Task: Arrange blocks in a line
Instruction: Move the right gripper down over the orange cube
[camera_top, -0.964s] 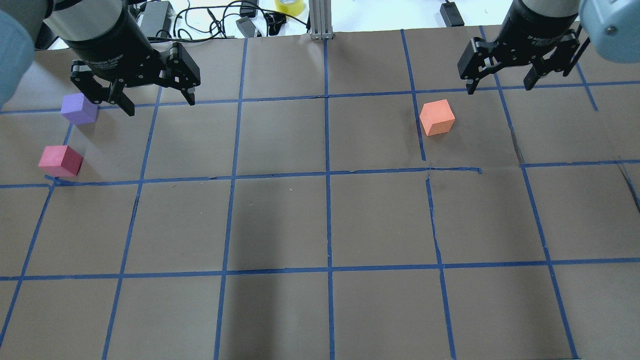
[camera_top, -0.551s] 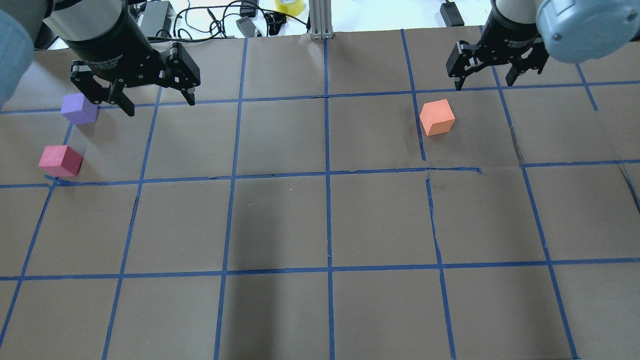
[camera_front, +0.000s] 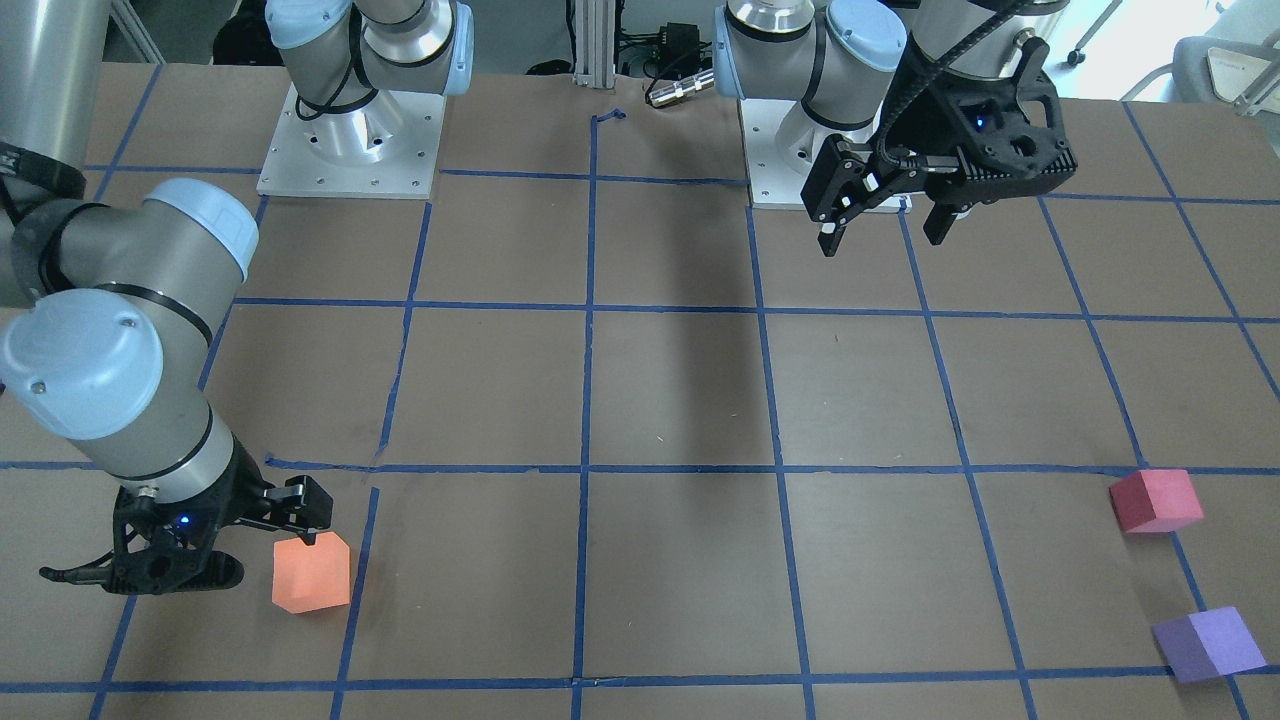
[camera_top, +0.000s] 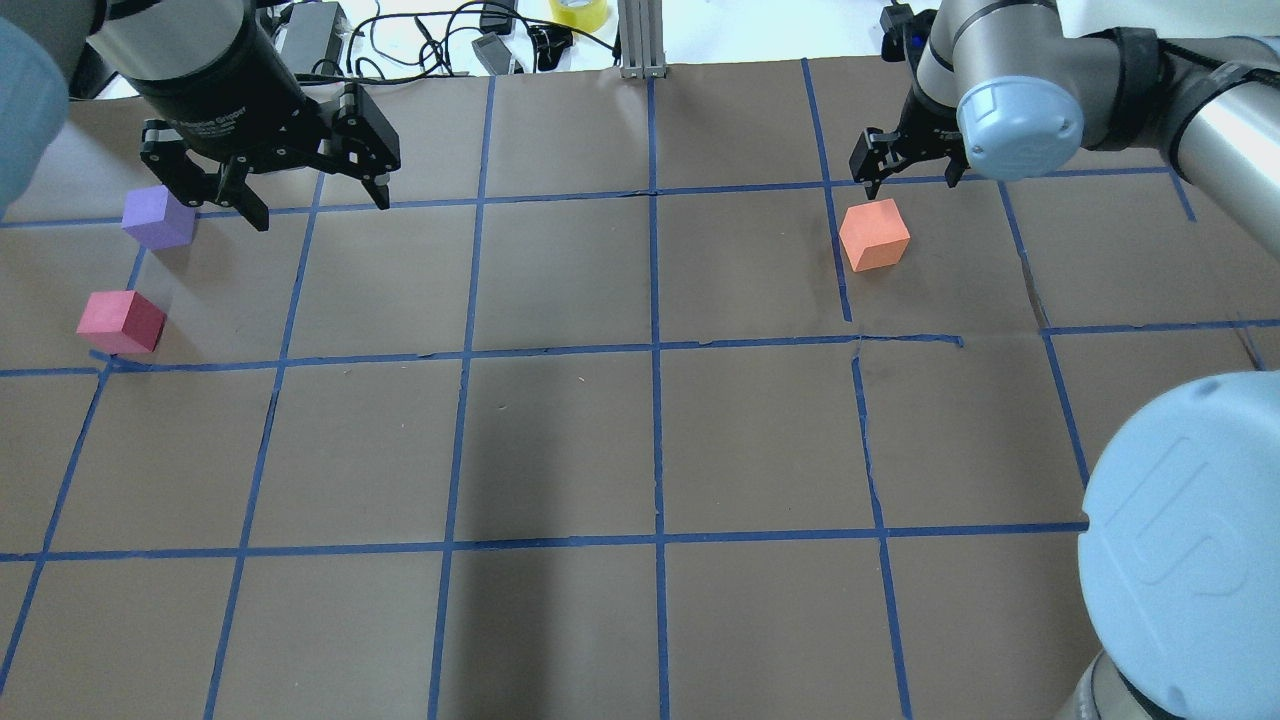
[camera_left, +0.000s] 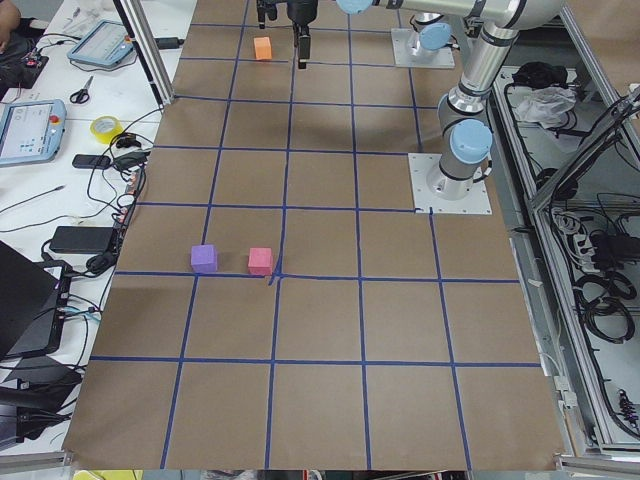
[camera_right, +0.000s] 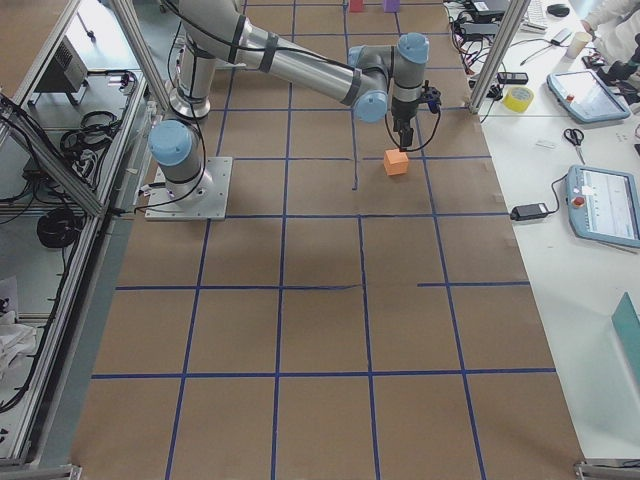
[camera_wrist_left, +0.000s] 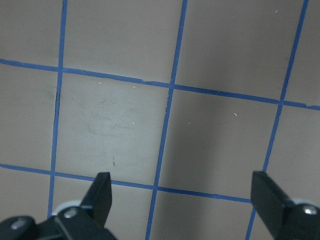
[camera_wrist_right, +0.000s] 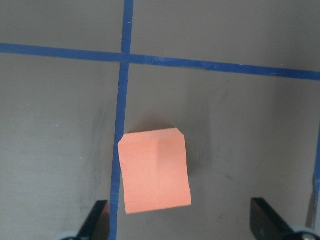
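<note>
The orange block will be grabbed by my right gripper across its middle (camera_front: 314, 574) (camera_wrist_right: 156, 172), between the block's side along the blue tape line and the block's opposite side.
The orange block (camera_top: 875, 235) lies on the brown table at the far right, but at the lower left in the front view (camera_front: 311, 573). My right gripper (camera_top: 910, 180) is open and hovers just behind it. In the right wrist view the orange block (camera_wrist_right: 156, 170) lies ahead of the right gripper (camera_wrist_right: 182, 220), nearer one finger. The purple block (camera_top: 158, 217) and the reddish-pink block (camera_top: 121, 322) sit close together at the far left. My left gripper (camera_top: 322, 212) is open and empty, to the right of the purple block and above the table.
Blue tape lines (camera_top: 655, 350) divide the brown paper into squares. Cables, a yellow tape roll (camera_top: 580, 12) and an aluminium post (camera_top: 640, 40) lie beyond the far edge. My right arm's elbow (camera_top: 1180, 540) fills the overhead view's lower right.
My right gripper has moved left towards the orange block and turned, and its elbow has come into view at the lower right. The left arm and all blocks have not moved.
</note>
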